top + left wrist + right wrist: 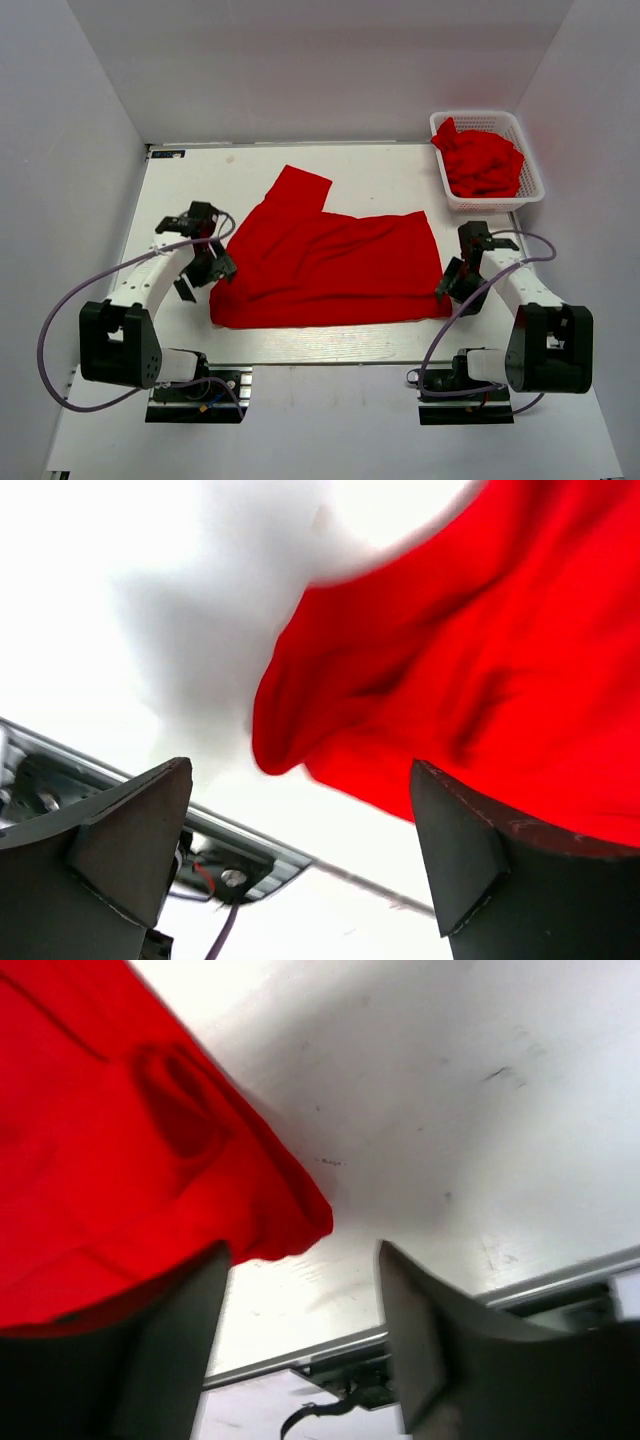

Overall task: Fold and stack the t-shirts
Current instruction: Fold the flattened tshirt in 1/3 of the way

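The red t-shirt's near corner (246,284) (440,700) is farthest from the basket. Next, my left gripper closes on it, a little in from its edges.
A red t-shirt (330,265) lies spread and partly folded in the middle of the white table (380,170), one sleeve pointing to the back left. More red t-shirts (483,162) are bunched in the basket. My left gripper (200,278) is open and empty just left of the shirt's near left corner, which shows in the left wrist view (300,720). My right gripper (452,287) is open and empty just right of the shirt's near right corner, seen in the right wrist view (290,1210).
A white lattice basket (530,160) stands at the back right corner. White walls close in the table on three sides. The table's metal front edge (300,1355) runs just below both grippers.
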`<control>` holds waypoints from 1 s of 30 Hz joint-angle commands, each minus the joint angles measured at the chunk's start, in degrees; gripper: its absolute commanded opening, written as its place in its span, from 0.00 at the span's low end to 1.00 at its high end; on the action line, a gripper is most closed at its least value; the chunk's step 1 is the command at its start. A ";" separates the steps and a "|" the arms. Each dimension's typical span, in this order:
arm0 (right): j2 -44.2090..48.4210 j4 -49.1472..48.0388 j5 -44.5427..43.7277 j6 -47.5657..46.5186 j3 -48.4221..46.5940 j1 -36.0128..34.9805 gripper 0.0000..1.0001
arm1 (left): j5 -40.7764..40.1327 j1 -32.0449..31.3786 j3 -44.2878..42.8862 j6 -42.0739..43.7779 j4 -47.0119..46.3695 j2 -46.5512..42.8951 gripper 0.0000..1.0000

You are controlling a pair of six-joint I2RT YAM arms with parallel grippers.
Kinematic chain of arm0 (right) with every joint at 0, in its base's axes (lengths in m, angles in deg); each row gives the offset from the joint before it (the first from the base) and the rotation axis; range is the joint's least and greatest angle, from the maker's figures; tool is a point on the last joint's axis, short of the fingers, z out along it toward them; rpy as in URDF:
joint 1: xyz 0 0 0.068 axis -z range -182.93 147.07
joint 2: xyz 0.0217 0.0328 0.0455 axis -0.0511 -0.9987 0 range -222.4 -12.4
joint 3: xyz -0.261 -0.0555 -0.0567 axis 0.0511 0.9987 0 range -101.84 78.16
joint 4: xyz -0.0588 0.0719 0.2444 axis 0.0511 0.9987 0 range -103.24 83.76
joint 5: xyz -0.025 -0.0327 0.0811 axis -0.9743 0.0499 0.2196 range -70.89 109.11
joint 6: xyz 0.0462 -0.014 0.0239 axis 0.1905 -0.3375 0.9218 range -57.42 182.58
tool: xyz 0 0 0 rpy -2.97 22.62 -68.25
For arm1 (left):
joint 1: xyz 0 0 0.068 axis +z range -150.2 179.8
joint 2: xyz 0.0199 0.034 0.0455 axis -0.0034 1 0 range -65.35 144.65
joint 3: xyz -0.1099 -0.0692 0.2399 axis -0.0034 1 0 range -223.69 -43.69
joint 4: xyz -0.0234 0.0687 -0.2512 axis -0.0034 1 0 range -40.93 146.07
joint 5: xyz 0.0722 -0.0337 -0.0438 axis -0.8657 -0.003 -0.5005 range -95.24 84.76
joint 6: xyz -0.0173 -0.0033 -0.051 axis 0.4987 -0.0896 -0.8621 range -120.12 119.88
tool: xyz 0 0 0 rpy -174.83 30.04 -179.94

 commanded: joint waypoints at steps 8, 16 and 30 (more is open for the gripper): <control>-0.51 -6.91 1.78 -8.50 -19.84 -0.41 0.90 | -4.69 -0.14 -20.20 13.30 -21.17 8.97 1.00; -13.14 -19.79 10.52 -9.56 -29.85 -4.80 0.90 | 10.53 -1.20 -38.84 22.27 -33.09 31.29 1.00; -35.47 -26.65 9.64 -9.82 -42.26 -9.47 0.90 | 21.97 -7.18 -53.18 25.70 -38.81 53.10 1.00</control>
